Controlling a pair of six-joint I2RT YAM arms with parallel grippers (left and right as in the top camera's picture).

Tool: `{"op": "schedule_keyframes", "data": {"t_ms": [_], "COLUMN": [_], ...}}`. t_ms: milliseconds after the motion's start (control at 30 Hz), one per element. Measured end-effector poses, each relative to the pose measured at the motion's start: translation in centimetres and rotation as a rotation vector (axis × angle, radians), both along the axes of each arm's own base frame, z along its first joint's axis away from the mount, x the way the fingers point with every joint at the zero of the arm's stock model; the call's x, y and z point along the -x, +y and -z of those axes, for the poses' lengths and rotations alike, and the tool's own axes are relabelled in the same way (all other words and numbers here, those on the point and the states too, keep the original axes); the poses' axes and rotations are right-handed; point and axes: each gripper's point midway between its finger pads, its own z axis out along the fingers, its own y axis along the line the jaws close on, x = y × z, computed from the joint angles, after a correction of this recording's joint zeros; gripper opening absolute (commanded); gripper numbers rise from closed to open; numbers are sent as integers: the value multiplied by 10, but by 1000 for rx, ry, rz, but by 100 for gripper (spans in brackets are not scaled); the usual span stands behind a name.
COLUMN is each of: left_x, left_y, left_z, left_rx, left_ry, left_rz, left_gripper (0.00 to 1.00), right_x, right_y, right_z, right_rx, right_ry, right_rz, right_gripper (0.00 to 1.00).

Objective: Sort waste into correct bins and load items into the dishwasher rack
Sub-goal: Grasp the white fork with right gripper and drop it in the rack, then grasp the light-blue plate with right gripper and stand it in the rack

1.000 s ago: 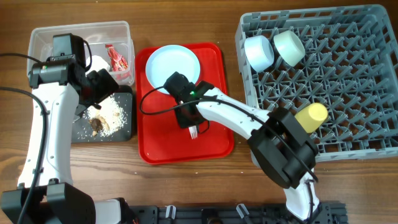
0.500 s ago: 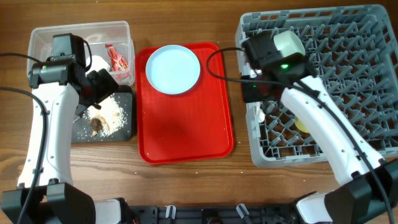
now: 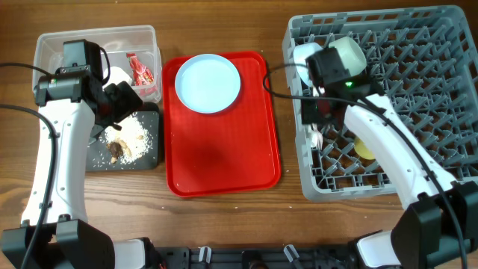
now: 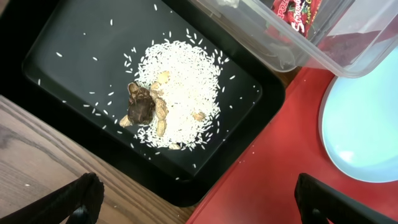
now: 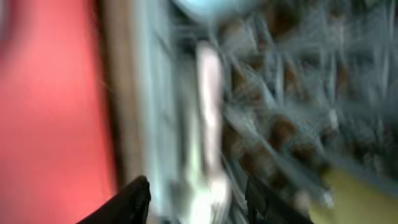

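Observation:
The blue plate has a rim (image 3: 238,83) (image 5: 4,18) nearest the dishwasher rack. My right gripper should move there next and close on it.
My left gripper (image 3: 119,101) (image 4: 199,205) is open and empty above the black tray (image 3: 153,149) (image 4: 74,43), which holds the food scraps (image 4: 168,102). The clear tub (image 3: 97,41) holds the red wrapper (image 3: 140,69); my arm mostly hides the tissue. My right gripper (image 3: 317,125) (image 5: 198,202) is open over the left side of the dishwasher rack (image 3: 418,97), and the white fork (image 3: 317,139) (image 5: 208,112) lies in the rack between its fingers. The blue bowl (image 3: 305,57), green bowl (image 3: 348,54) and yellow cup (image 3: 364,148) are in the rack. The blue plate (image 3: 208,82) lies on the red serving tray. A spoon lies beside the fork in the rack.
The flat red serving tray (image 3: 224,157) (image 4: 273,174) lies between the bins and the rack, with the plate at its far end. The right wrist view is blurred by motion. Bare wooden table (image 3: 224,30) shows around everything.
My right gripper carried the fork from the red tray to the left side of the rack, and its jaws now stand apart with the fork in the rack. The left arm has not moved.

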Motion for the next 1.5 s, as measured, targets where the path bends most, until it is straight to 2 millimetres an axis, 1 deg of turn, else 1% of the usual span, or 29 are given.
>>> {"op": "schedule_keyframes", "data": {"t_ms": [33,100,133,200,267,300,367,433,467,500,533,567,600,667,733,767,833,900,967,1000,1033,1067,1100,1133,1167,1200,1400,1433,1500], "left_x": [0,0,0,0,0,0,0,0,0,-1,-1,-1,-1,-2,-2,-2,-2,-2,-2,-2,-2,-2,-2,-2,-2,-2,-2,-2,-1], "left_y": [0,0,0,0,0,0,0,0,0,0,0,0,0,0,0,0,0,0,0,0,0,0,0,0,0,0,0,0,0], "left_z": [0,0,0,0,0,0,0,0,0,0,0,0,0,0,-1,-1,-1,0,0,0,0,0,0,-1,0,0,0,0,0], "left_rx": [0,0,0,0,0,0,0,0,0,0,-1,-1,-1,-1,-1,-1,-1,-1,-1,-1,-1,-1,-1,-1,-1,-1,0,0,0], "left_ry": [0,0,0,0,0,0,0,-1,-2,-4,-5,-5,-5,-7,-8,-8,-8,-7,-7,-7,-7,-7,-7,-8,-7,-7,-6,-6,-6], "left_rz": [0,0,0,0,0,0,0,0,0,0,0,0,0,0,0,0,0,0,0,0,0,0,0,0,0,0,0,0,0], "left_gripper": [100,100,100,100,100,100,100,100,100,100,100,100,100,100,100,100,100,100,100,100,100,100,100,100,100,100,100,100,100], "right_x": [-14,-52,-63,-74,-77,-78,-81,-85,-85,-84,-91,-95,-100,-129,-141,-140,-137,-133,-125,-121,-118,-115,-113,-110,-107,-102,-91,-88,-90], "right_y": [10,45,61,92,116,129,142,155,160,162,163,164,162,169,172,172,172,173,176,177,179,182,184,186,186,185,171,158,129], "right_z": [-13,-53,-68,-90,-98,-91,-67,-25,5,26,40,40,35,2,-20,-20,2,41,81,96,104,110,113,116,117,119,116,109,81], "right_rx": [-47,-210,-276,-382,-430,-443,-437,-418,-398,-376,-337,-324,-291,-278,-284,-281,-261,-232,-214,-209,-210,-212,-213,-213,-209,-207,-186,-162,-119], "right_ry": [-57,-229,-294,-379,-416,-409,-363,-291,-229,-181,-134,-129,-118,-211,-267,-262,-211,-131,-50,-19,-1,14,21,30,44,62,125,140,118], "right_rz": [-12,-78,-113,-174,-221,-234,-223,-201,-191,-185,-180,-180,-178,-191,-196,-199,-204,-204,-190,-185,-181,-178,-178,-178,-171,-156,-103,-83,-33], "right_gripper": [54,54,54,57,55,55,55,55,54,55,56,56,56,56,55,55,55,54,50,48,46,39,23,16,6,5,4,4,4]}}
